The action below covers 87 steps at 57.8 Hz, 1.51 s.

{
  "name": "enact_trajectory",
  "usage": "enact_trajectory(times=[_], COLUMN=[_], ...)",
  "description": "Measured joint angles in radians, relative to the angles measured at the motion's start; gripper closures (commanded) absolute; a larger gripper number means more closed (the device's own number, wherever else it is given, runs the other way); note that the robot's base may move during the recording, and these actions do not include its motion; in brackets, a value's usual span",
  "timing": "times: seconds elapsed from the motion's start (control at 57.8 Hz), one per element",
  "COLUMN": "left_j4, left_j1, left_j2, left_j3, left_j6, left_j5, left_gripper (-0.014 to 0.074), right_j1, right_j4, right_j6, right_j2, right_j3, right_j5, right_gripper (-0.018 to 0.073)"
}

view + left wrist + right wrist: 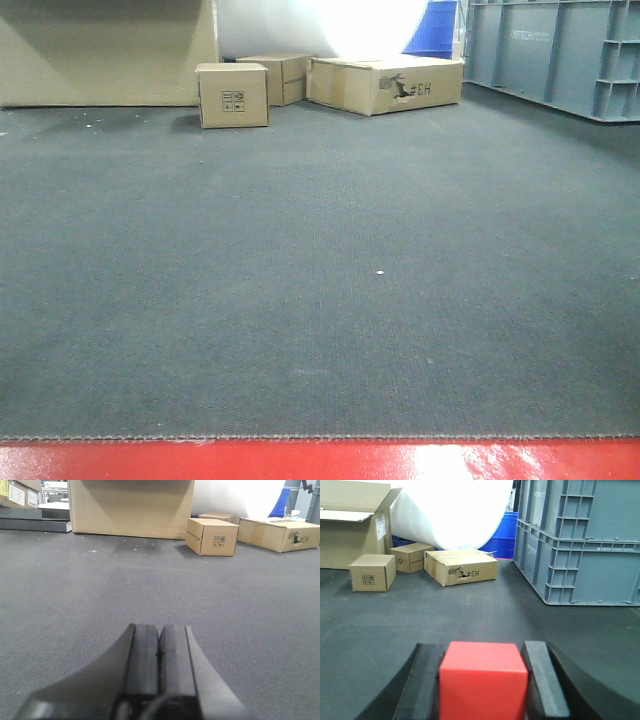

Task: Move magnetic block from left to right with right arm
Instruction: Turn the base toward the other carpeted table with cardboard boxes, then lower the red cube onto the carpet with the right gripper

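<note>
Next, I set the magnetic block down with my right gripper beside the small white speck on the dark grey carpet [345, 268]. The block is now still held well above the height of the carpet.
The magnetic block [483, 680], a plain bright-red cube, fills the gap between the black fingers of my right gripper [482, 649] in the right wrist view. Both fingers lie against its sides, so the gripper is shut on it, well above the height of the dark carpet. The block's underside is below the frame. My left gripper [160, 629] is shut with its pads pressed together and nothing between them, also above the height of the carpet. In the front view neither the grippers nor the block show.
Dark grey carpet [320, 270] runs ahead to a small cardboard box [232, 95] and a torn flat box [385, 84]. Large grey plastic crates [580, 540] stand on the right. A big open carton [131, 507] is at the far left. A glossy red strip [320, 460] borders the near edge.
</note>
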Motion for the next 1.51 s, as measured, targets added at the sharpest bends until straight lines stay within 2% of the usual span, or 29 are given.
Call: enact_trajectory(times=[0.415, 0.623, 0.727, 0.848, 1.003, 1.142, 1.263, 1.505], left_j4=[0.0, 0.0, 0.0, 0.0, 0.0, 0.0, 0.0, 0.0], left_j1=[0.0, 0.0, 0.0, 0.0, 0.0, 0.0, 0.0, 0.0], left_j2=[0.0, 0.0, 0.0, 0.0, 0.0, 0.0, 0.0, 0.0], left_j3=[0.0, 0.0, 0.0, 0.0, 0.0, 0.0, 0.0, 0.0], left_j6=[0.0, 0.0, 0.0, 0.0, 0.0, 0.0, 0.0, 0.0], left_j5=[0.0, 0.0, 0.0, 0.0, 0.0, 0.0, 0.0, 0.0], left_gripper=[0.0722, 0.0722, 0.0722, 0.0722, 0.0722, 0.0722, 0.0722, 0.0722], right_j1=[0.0, 0.014, 0.08, 0.209, 0.372, 0.471, 0.507, 0.507], right_j4=[0.0, 0.033, 0.049, 0.052, 0.054, 0.058, 0.085, 0.196], right_j6=[0.0, -0.014, -0.048, -0.08, -0.088, -0.091, -0.092, -0.09], right_j2=[0.003, 0.16, 0.302, 0.497, 0.757, 0.984, 1.173, 1.454], right_j3=[0.0, -0.118, -0.22, -0.345, -0.506, -0.63, -0.736, -0.843], right_j5=[-0.006, -0.007, -0.007, 0.013, 0.114, 0.195, 0.27, 0.316], right_gripper=[0.0326, 0.0326, 0.0326, 0.0326, 0.0326, 0.0326, 0.0326, 0.0326])
